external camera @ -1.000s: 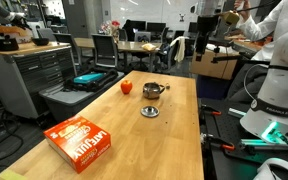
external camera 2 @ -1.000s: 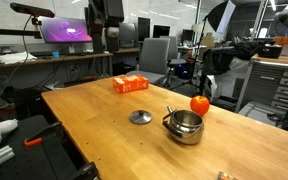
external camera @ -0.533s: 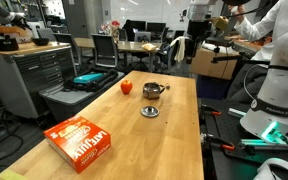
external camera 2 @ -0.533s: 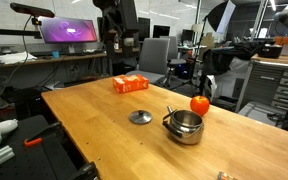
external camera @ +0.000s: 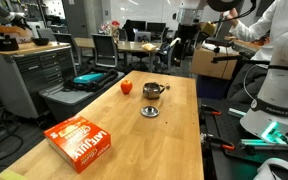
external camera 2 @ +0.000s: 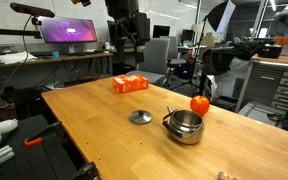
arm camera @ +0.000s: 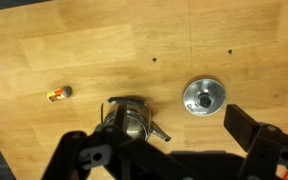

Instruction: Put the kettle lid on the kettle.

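Observation:
I will next move my gripper to the kettle lid's knob (external camera: 150,109) (arm camera: 205,100) and close it there, because the knob sticks up from the middle of the flat lid.
The kettle (external camera: 154,91) is a small silvery pot standing on the wooden table; it also shows in the other exterior view (external camera 2: 185,126) and in the wrist view (arm camera: 127,117). The kettle lid (external camera: 150,112) lies flat on the table beside it, apart from it, and shows again in an exterior view (external camera 2: 140,117) and in the wrist view (arm camera: 203,97). My gripper (arm camera: 169,150) is open and empty. It hangs high above the table in both exterior views (external camera: 187,40) (external camera 2: 127,40), well clear of both things.
A red round fruit (external camera: 126,87) (external camera 2: 200,103) sits next to the kettle. An orange box (external camera: 81,141) (external camera 2: 130,84) lies at one end of the table (external camera: 174,140). A small orange-and-yellow object (arm camera: 59,94) lies near the table edge. Chairs, desks and monitors surround the table.
The arm has swung sideways high above the table, carrying the open gripper toward the space over the kettle and lid. Nothing on the table has moved.

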Robot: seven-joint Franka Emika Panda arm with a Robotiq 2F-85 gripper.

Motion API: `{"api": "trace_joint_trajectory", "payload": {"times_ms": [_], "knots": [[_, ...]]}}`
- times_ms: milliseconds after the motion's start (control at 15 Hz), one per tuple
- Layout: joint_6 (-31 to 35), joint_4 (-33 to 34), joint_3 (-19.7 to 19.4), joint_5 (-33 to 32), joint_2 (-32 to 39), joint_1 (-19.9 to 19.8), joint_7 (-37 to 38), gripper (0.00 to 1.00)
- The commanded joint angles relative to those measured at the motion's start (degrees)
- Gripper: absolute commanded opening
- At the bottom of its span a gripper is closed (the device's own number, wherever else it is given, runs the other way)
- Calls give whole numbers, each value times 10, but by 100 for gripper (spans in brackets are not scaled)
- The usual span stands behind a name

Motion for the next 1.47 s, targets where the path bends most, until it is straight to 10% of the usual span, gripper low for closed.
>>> {"api": "trace_joint_trajectory", "payload": {"times_ms": [0,1400], "knots": [[21,48,-16,36,69,24,-24,100],[160,134,-2,52,318,63,-25,100]]}}
